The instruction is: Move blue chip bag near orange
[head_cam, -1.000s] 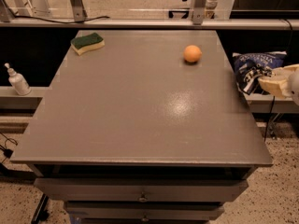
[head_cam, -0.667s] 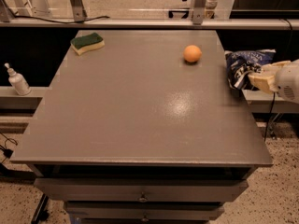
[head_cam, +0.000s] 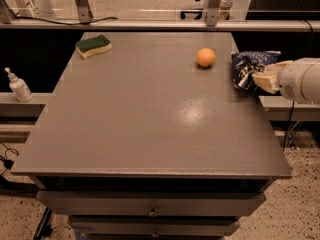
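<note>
The blue chip bag will be released from my gripper onto the grey table (head_cam: 231, 63), in the space between the orange and the nearby edge of the table.
The blue chip bag (head_cam: 248, 66) is a crinkly navy bag with white lettering, at the table's right edge. My gripper (head_cam: 263, 79) comes in from the right, shut on the bag's right side, with its white forearm behind it. The orange (head_cam: 206, 57) sits on the grey table (head_cam: 150, 114) just left of the bag, a short gap apart.
A green-and-yellow sponge (head_cam: 93, 45) lies at the table's far left corner. A white pump bottle (head_cam: 19, 85) stands on a ledge left of the table. A rail with metal posts (head_cam: 212, 4) runs behind the table. Drawers sit below the front edge.
My gripper has carried the blue chip bag leftward from beyond the table's right edge to over the edge, closer to the orange. The orange and sponge have not moved.
</note>
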Controlling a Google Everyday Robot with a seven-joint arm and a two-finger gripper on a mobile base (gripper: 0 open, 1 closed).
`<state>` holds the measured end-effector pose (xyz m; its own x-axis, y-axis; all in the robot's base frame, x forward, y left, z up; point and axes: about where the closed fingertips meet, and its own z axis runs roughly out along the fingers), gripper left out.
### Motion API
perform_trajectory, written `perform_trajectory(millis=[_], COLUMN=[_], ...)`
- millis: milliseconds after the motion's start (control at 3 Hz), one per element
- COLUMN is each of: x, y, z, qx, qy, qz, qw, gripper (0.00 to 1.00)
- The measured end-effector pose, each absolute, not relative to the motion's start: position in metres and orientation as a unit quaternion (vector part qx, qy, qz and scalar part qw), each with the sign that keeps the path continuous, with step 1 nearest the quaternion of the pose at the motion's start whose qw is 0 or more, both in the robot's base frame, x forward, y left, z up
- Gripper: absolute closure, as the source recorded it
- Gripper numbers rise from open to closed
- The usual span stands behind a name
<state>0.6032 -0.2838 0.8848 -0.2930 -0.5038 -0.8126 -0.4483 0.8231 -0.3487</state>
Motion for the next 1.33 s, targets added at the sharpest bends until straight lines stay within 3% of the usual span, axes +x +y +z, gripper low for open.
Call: perform_trajectory(millis=[1333], x=[0.647], y=[-0.248], z=[0.868], qx=[-0.302], qy=[0.794], qz=[0.005], qw=[0.527], gripper=[1.00])
